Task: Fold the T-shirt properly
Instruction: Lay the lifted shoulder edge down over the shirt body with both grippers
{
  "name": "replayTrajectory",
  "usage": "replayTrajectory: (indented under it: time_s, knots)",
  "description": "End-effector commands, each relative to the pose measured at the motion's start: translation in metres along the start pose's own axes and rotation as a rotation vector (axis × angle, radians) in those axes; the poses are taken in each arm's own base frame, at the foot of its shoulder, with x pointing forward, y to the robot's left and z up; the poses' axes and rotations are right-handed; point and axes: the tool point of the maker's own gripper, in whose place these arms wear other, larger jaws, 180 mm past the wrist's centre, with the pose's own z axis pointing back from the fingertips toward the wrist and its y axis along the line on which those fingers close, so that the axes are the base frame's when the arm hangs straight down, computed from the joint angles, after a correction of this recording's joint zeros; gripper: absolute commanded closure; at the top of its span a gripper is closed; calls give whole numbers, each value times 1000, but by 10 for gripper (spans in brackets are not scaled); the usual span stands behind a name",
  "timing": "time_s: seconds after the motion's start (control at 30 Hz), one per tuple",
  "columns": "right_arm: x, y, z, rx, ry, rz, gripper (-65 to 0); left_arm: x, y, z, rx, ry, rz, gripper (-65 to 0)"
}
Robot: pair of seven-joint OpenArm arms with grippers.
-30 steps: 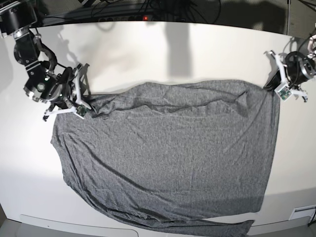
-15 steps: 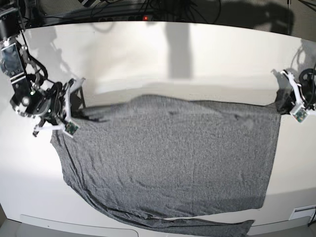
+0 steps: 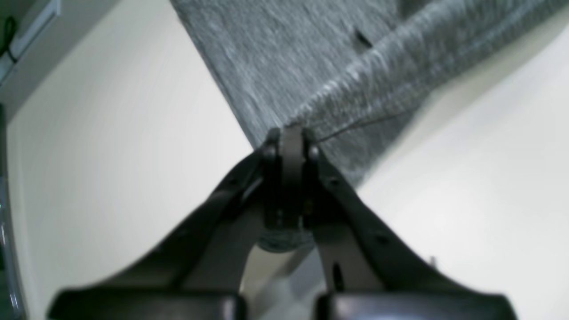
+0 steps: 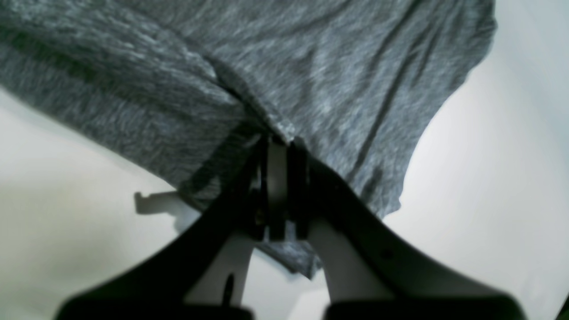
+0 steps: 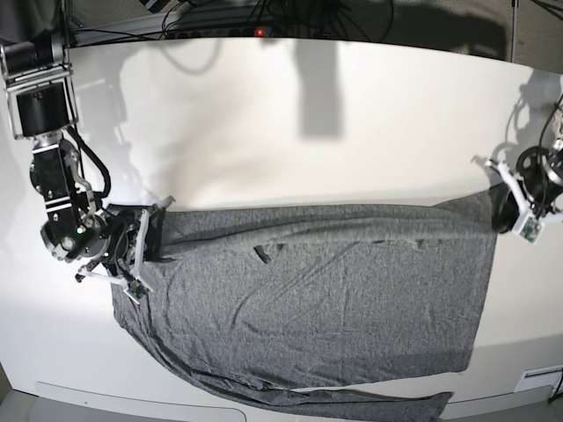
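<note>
The T-shirt's far end is reaching the table's far edge, so next my left gripper lowers the fold, grabs the T-shirt's near corner [image 5: 484, 200] and helps pull the T-shirt back.
The heather-grey T-shirt [image 5: 317, 299] lies spread across the white table [image 5: 290, 132], its near edge pulled into a taut straight line between my two grippers. My right gripper [image 5: 145, 242], at the left of the base view, is shut on the shirt's near right corner [image 4: 275, 129]. My left gripper [image 5: 503, 209], at the right of the base view, is shut on the near left corner [image 3: 291, 126]. Both wrist views show the jaws closed with grey fabric pinched between them. The shirt's far end hangs over the table's far edge [image 5: 352, 409].
Cables and a red light [image 5: 259, 32] lie beyond the table's near edge. A white fixture [image 5: 538, 378] sits at the far left corner. A light panel [image 5: 132, 404] runs along the far right edge.
Both grippers have pulled the shirt's near edge toward the far side of the table. The near edge has dropped lower in the base view and is stretched straighter.
</note>
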Motion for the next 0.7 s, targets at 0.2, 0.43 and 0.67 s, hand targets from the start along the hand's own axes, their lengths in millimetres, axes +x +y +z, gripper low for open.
replayTrajectory:
  time_s: [0.2,0.43,0.67]
  knots:
    - [19,-29,-4,-49,-22,-29,0,26,37,-27,84,-72,-48,0]
    - [25,-35,-7,-62,-62,-25,0,15,28,-53,60,-46,-61,0]
    - [31,-47,-8,-130,-97,-27,0,19,18,-64,46,-66,-23,0]
